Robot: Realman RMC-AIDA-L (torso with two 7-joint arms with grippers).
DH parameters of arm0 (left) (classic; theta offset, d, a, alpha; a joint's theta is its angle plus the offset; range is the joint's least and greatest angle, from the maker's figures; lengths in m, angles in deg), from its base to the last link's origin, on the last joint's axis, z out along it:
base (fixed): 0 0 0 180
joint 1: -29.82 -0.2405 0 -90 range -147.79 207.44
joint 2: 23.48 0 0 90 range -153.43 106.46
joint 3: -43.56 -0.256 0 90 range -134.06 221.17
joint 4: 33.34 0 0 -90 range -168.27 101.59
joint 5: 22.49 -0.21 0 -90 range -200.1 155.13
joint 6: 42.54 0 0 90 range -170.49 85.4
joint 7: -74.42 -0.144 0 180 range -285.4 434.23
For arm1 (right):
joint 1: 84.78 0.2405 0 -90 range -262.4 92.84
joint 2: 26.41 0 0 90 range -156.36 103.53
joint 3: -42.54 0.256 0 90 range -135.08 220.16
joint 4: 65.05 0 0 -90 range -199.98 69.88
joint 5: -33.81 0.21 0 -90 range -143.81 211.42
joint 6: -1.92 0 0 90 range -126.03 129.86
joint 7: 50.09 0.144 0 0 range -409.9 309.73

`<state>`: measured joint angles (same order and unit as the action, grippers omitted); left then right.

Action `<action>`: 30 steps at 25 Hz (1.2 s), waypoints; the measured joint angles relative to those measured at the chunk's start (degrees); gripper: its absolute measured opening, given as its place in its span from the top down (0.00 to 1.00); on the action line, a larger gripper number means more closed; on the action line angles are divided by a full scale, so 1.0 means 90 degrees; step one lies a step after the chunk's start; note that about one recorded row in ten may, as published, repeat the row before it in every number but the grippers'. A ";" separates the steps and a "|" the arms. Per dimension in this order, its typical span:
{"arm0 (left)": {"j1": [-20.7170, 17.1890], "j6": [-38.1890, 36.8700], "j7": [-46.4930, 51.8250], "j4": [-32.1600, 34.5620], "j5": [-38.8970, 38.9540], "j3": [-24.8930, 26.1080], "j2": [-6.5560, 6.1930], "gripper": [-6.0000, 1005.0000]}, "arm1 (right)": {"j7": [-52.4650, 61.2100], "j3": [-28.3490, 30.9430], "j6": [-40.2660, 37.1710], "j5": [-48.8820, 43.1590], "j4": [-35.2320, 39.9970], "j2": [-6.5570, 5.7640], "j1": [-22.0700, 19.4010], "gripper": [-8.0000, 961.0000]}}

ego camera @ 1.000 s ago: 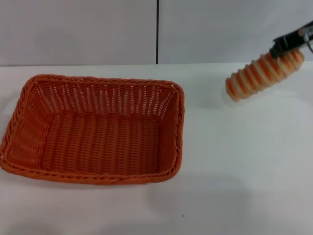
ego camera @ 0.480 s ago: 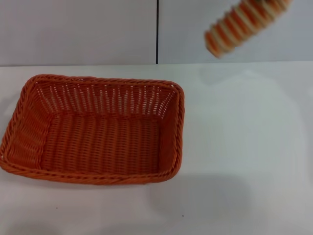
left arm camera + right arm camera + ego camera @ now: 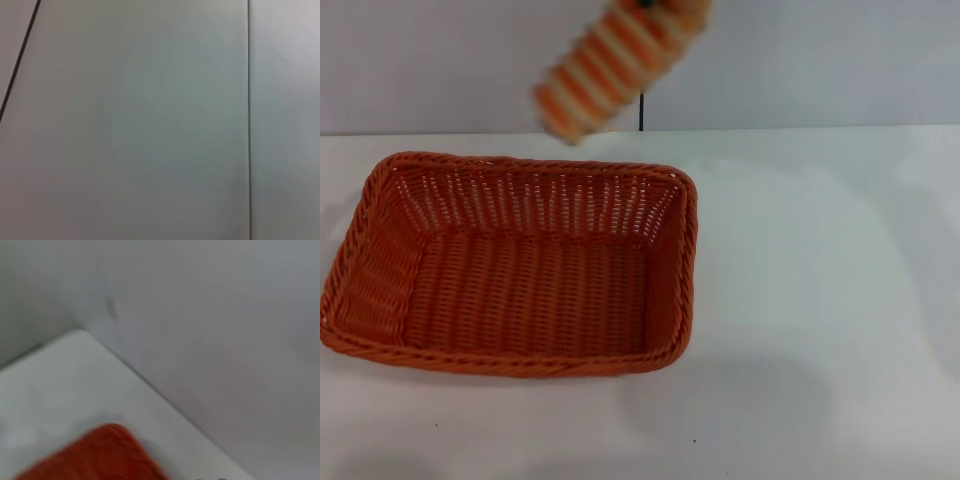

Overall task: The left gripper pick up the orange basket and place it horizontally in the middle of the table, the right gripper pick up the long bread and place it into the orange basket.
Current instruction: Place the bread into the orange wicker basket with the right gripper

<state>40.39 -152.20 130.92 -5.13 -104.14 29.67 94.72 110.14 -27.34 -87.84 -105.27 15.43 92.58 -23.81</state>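
Note:
Next, my right gripper lets go of the long bread. It will then lie near the middle of the orange basket's woven bottom (image 3: 555, 297).
The orange basket (image 3: 520, 270) lies lengthwise on the white table (image 3: 820, 300), left of centre, and is empty. One corner of the orange basket (image 3: 95, 455) also shows in the right wrist view. The long bread (image 3: 615, 65), striped cream and orange, hangs tilted in the air above the basket's far rim, its upper end cut off by the top edge of the head view. Only a dark tip of my right gripper (image 3: 643, 4) shows there, at the bread's upper end. My left gripper is out of view; its wrist camera faces grey wall panels.
A grey wall (image 3: 820, 60) with a dark vertical seam (image 3: 641, 112) stands behind the table. White tabletop extends to the right of the basket and in front of it.
The long bread has been carried up and leftward, from the far right of the table to above the basket's far rim. The basket has not moved.

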 joint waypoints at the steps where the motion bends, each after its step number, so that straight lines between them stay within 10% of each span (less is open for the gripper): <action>1: 0.0000 0.0000 0.0000 0.0000 0.0000 0.0000 0.0000 0.19 | 0.0000 0.0000 0.0000 0.0000 0.0000 0.0000 0.0000 0.98; 12: -0.0127 -0.0117 0.0000 0.0009 0.0001 0.0000 -0.0018 0.19 | -0.1386 -0.0254 0.0478 0.2513 -0.1944 -0.0004 -0.0050 0.98; 30: -0.0264 -0.0221 0.0010 -0.0066 0.0003 -0.0041 0.0009 0.19 | -0.3437 0.0254 0.0362 0.3773 -0.2816 -0.0018 -0.0879 0.97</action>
<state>38.01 -154.19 131.01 -5.72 -104.12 29.30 94.80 79.21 -25.06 -84.58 -71.32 -9.92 92.41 -31.72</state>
